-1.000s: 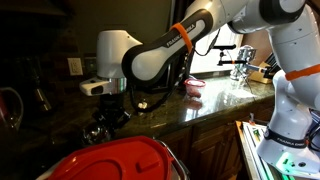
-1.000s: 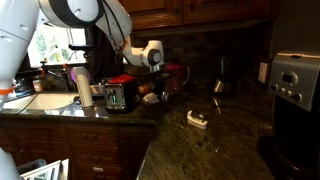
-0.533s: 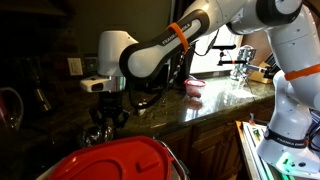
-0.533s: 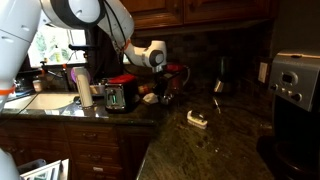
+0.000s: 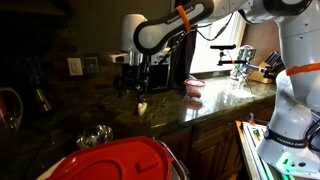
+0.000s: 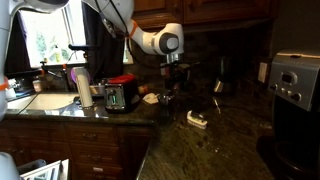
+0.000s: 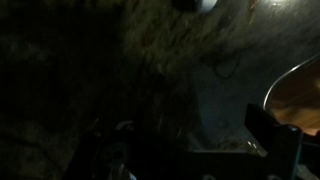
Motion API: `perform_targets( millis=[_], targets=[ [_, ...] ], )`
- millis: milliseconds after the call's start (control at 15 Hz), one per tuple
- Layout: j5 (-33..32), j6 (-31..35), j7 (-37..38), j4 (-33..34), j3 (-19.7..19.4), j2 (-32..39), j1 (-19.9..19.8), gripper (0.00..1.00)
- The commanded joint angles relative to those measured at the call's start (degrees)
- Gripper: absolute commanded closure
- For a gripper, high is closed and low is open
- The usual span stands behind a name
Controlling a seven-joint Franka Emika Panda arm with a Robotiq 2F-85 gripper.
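I will close my gripper on the top of the small pale object (image 5: pixel 143 101) (image 7: pixel 205 4) that lies on the dark counter, past the shiny metal object.
In both exterior views my gripper (image 5: pixel 136 86) (image 6: pixel 171 86) hangs above the dark granite counter (image 5: pixel 170 110) with its jaws spread and nothing between them. A shiny metal object (image 5: pixel 95 135) lies on the counter below it and nearer the camera, apart from the fingers. A small pale object (image 5: pixel 141 106) rests on the counter just under the gripper. The wrist view is very dark: my gripper (image 7: pixel 190 150) shows a finger (image 7: pixel 275 140) far right, a curved metal rim (image 7: pixel 287 78) beside it and a white thing (image 7: pixel 196 4) at the top edge.
A red lid (image 5: pixel 115 160) fills the foreground. A toaster (image 6: pixel 118 97) and a cup (image 6: pixel 84 90) stand by the sink, a small white item (image 6: pixel 197 120) lies mid-counter, and a coffee machine (image 6: pixel 293 85) stands at the right. A pink bowl (image 5: pixel 193 87) sits by the window.
The gripper was low and shut at the shiny metal object. It has opened, lifted and swung away along the counter, leaving the object lying there.
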Motion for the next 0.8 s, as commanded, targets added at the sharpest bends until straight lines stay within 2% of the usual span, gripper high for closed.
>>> perform_targets(
  millis=[0, 133, 333, 400, 733],
  targets=[
    [1.13, -0.41, -0.38, -0.74, -2.27, -0.81, -0.49, 0.0],
    [2.41, -0.39, -1.6, -1.92, -3.93, -1.48, -2.95, 0.0],
    [2.15, -0.88, -1.83, -2.52, -4.21, -1.53, -3.16, 0.0],
    [3.13, -0.9, -4.3, -3.04, -3.9, -1.87, -3.74, 0.0],
    [4.07, 9.74, -14.53, -7.7, -5.36, -2.08, -6.59, 0.0]
  ],
)
